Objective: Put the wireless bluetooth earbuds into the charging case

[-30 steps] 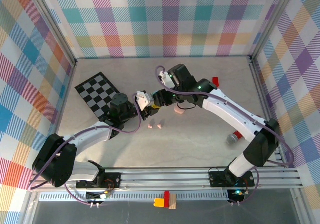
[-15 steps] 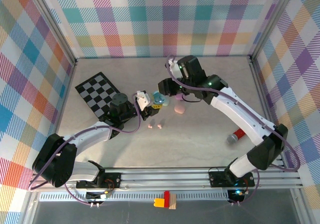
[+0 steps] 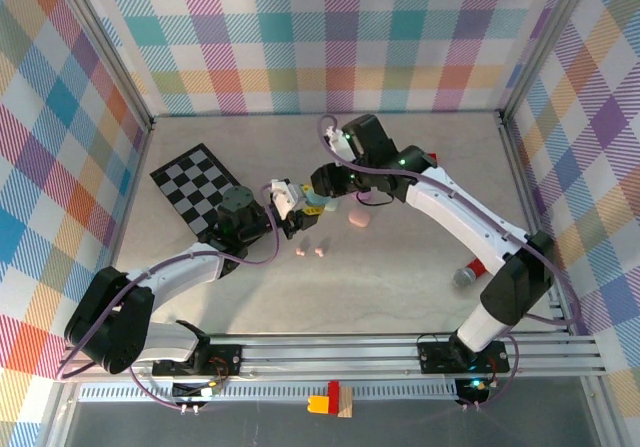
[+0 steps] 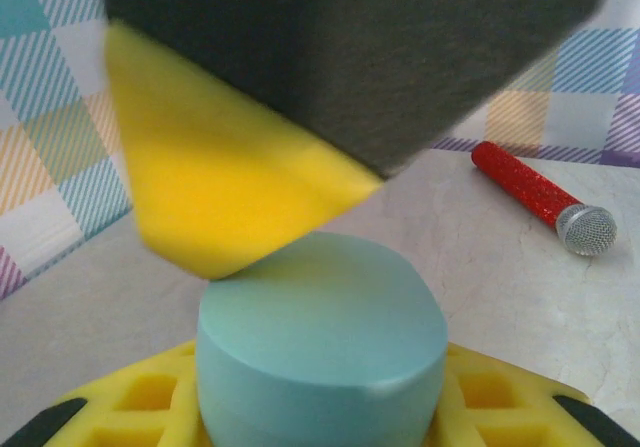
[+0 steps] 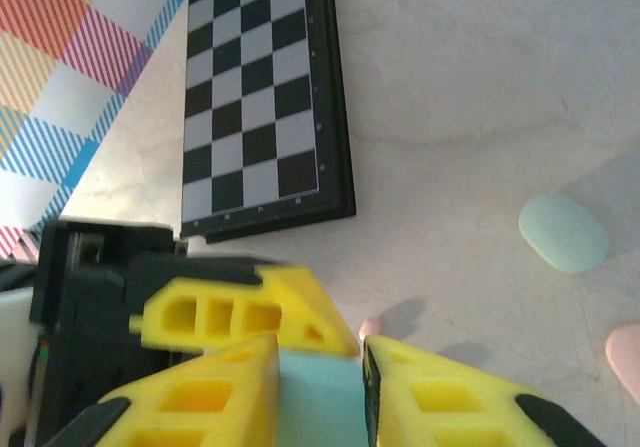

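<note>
My right gripper will put the light blue case aside and take the pink case (image 3: 360, 217), because both my grippers hold the light blue case and the earbuds are pink.
A light blue oval case (image 3: 314, 203) is held up between the two grippers near the table's middle. My left gripper (image 3: 296, 210) is shut on it, and the case (image 4: 320, 347) stands between its yellow fingers (image 4: 150, 397). My right gripper (image 3: 318, 192) comes from the far side and is shut on the same case (image 5: 320, 397), whose sides touch both pads. Above the case, a right-gripper finger (image 4: 230, 197) looms large. Two tiny pink earbuds (image 3: 300, 253) (image 3: 319, 252) lie on the table just in front; one pink earbud (image 5: 370, 327) peeks past the fingers.
A pink case (image 3: 358, 222) lies right of the grippers, and a mint case (image 5: 565, 232) rests on the table nearby. The chessboard (image 3: 198, 187) sits at the left. A red glitter microphone (image 3: 468, 274) lies at the right.
The right gripper pulled back from the left gripper, baring the light blue case, then came back down and closed around it. The left arm has barely moved.
</note>
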`<state>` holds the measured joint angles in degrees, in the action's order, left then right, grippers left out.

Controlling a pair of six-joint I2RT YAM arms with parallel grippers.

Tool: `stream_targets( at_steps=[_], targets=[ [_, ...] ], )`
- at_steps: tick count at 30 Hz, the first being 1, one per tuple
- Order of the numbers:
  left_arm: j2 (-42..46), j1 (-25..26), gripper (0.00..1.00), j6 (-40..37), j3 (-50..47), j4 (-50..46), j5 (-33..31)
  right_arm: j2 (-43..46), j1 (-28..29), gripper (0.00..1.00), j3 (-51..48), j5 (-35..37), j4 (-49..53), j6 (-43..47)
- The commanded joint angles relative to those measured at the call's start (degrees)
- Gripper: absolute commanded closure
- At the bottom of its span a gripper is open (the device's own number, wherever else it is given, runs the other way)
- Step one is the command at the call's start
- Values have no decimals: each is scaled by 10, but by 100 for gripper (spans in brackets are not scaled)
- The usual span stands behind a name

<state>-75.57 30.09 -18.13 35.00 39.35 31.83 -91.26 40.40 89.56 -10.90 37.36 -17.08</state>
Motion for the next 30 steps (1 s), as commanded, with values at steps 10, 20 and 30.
stream_targets(
  at_steps=[10,20,30],
  targets=[
    [0,-8,62,89,-11,139,6,110,-71,27,-145,-194,-170,-139],
    [-7,-1,62,133,2,182,19,89,-86,35,-249,-363,-475,-360],
    [-13,2,62,134,2,185,26,74,-86,68,-267,-375,-526,-398]
  ],
)
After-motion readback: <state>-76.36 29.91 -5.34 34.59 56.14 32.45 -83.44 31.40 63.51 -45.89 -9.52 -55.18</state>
